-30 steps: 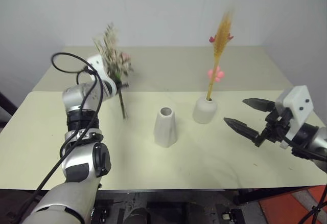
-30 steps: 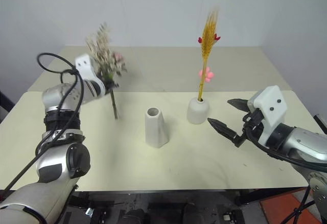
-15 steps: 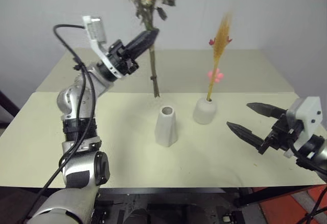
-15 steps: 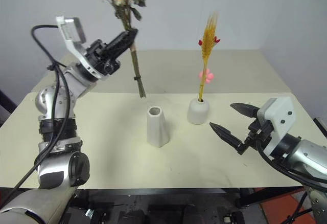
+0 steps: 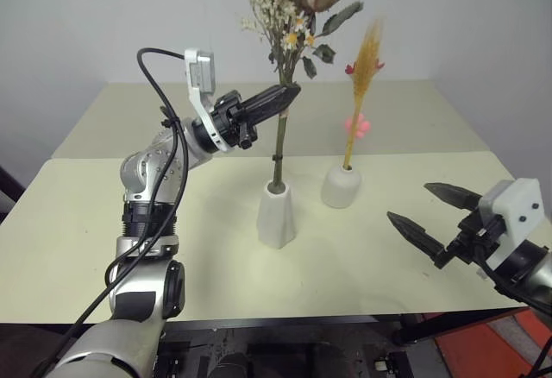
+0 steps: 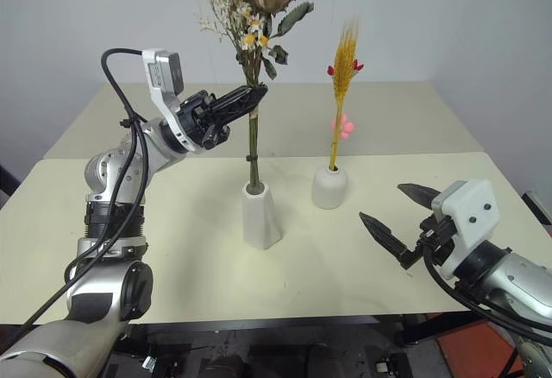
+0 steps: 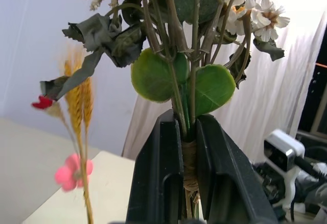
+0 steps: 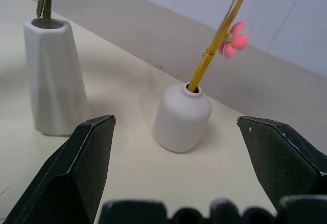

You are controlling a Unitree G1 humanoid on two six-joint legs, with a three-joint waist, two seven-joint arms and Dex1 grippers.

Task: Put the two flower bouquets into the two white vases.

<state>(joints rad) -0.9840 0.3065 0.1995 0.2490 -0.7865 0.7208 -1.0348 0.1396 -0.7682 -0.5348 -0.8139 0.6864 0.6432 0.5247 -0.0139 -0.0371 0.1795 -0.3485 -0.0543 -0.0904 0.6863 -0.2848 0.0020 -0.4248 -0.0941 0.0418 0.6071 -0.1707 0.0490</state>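
The left gripper needs to release the bushy bouquet down in the opening of the taller tapered white vase (image 5: 276, 188).
My left gripper (image 5: 289, 95) is shut on the stems of the bushy bouquet (image 5: 289, 3) of cream sprigs, green leaves and a pink bloom. The bunch stands upright, its stem ends inside the mouth of the taller tapered white vase (image 5: 278, 218). In the left wrist view the black fingers (image 7: 159, 178) pinch the bound stems (image 7: 189, 155). To the right, the slim yellow-orange plume (image 5: 362, 72) with red and pink blooms stands in the shorter rounded vase (image 5: 340, 188). My right gripper (image 5: 410, 202) is open and empty, hovering level right of both vases, facing them.
Both vases stand mid-table on a pale cream tabletop (image 5: 78, 223); a second tabletop (image 5: 155, 110) adjoins it behind, against a white wall. The near table edge (image 5: 285, 316) runs below my right gripper.
My left arm swung the bushy bouquet to the right and stood it upright, bringing its stems from left of the tall vase into the vase's mouth. The right gripper has barely moved.
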